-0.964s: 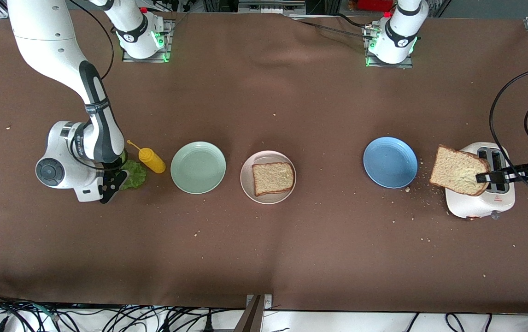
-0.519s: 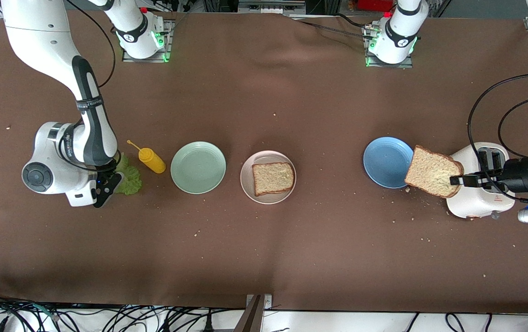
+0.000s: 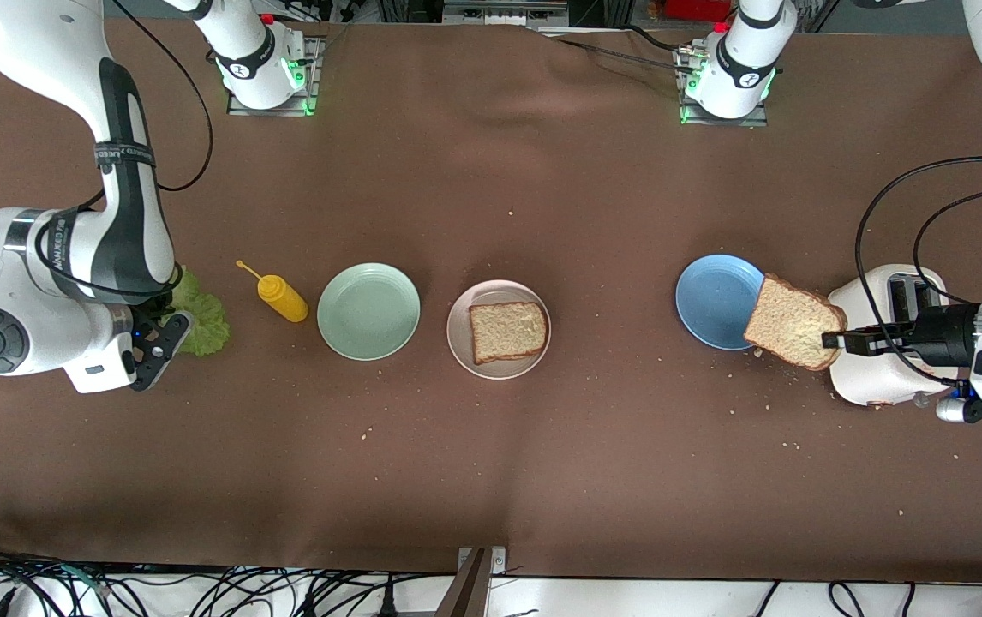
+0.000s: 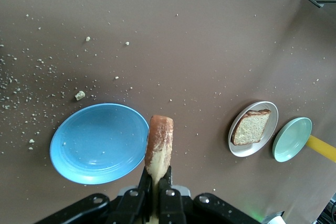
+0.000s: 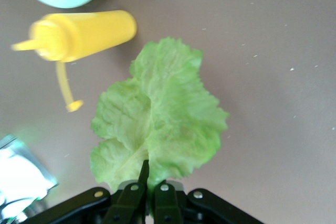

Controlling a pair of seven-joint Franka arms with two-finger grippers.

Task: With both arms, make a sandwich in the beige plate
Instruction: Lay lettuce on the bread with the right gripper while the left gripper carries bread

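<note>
Next, I let go of the lettuce leaf with my right gripper on top of the bread slice [image 3: 504,329] that lies in the beige plate.
The beige plate [image 3: 459,343] sits mid-table with one slice of brown bread [image 3: 507,330] lying flat in it; both also show in the left wrist view, plate [image 4: 240,149] and slice [image 4: 251,127]. My left gripper [image 3: 838,341] is shut on the corner of a second bread slice [image 3: 791,322], held in the air over the gap between the blue plate and the toaster. The left wrist view shows that slice edge-on [image 4: 159,142] in the left gripper [image 4: 156,179]. My right gripper [image 3: 167,330] is shut on a ruffled green lettuce leaf [image 3: 198,313], which spreads from its fingers [image 5: 157,119].
A yellow squeeze bottle [image 3: 282,297] lies between the lettuce and a mint-green plate [image 3: 368,310]. A blue plate [image 3: 714,300] and a white toaster [image 3: 885,368] stand toward the left arm's end. Crumbs are scattered around the toaster and the blue plate.
My left gripper has carried the bread slice from above the toaster toward the blue plate. My right gripper has moved the lettuce away from the yellow bottle, toward the right arm's end.
</note>
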